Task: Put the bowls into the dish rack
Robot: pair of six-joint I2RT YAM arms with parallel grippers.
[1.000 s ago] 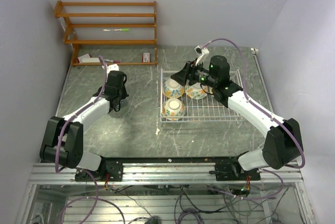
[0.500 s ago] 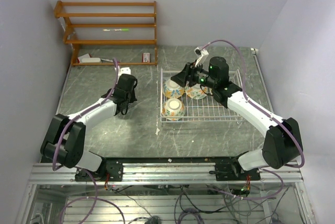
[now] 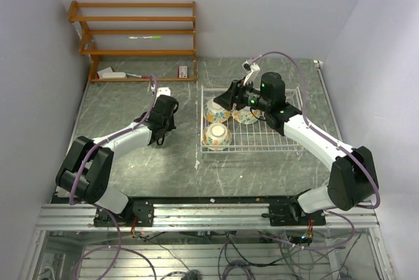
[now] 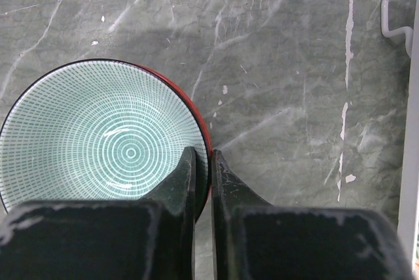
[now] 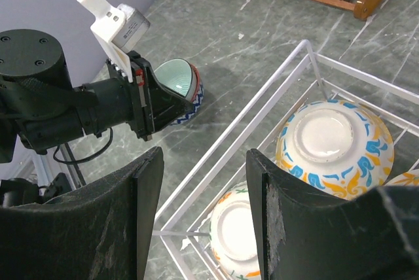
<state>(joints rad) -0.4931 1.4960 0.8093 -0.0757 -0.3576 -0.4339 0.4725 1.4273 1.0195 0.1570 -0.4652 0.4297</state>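
The teal bowl's rim is pinched in my left gripper together with the red bowl's rim below it, so next I open and grab only the teal rim (image 4: 201,129).
My left gripper (image 4: 203,165) is shut on the rim of a bowl (image 4: 108,139) that is pale teal inside, with a second, reddish-brown bowl nested under it, held above the grey table. In the top view this gripper (image 3: 162,120) is left of the dish rack (image 3: 252,150), with the bowl hidden under it. The right wrist view shows the held bowl (image 5: 181,85) left of the white wire rack (image 5: 229,136). My right gripper (image 5: 203,195) is open and empty above the rack's left side (image 3: 224,99). Three floral bowls (image 3: 216,136) lie upside down in the rack (image 5: 334,139).
A brown wooden shelf unit (image 3: 134,38) stands at the back left with small items on its bottom board. A white scrap (image 3: 197,162) lies on the table by the rack's near left corner. Walls close in on both sides.
My left arm has moved right and forward towards the rack with the bowl in its grip. The right arm has hardly moved.
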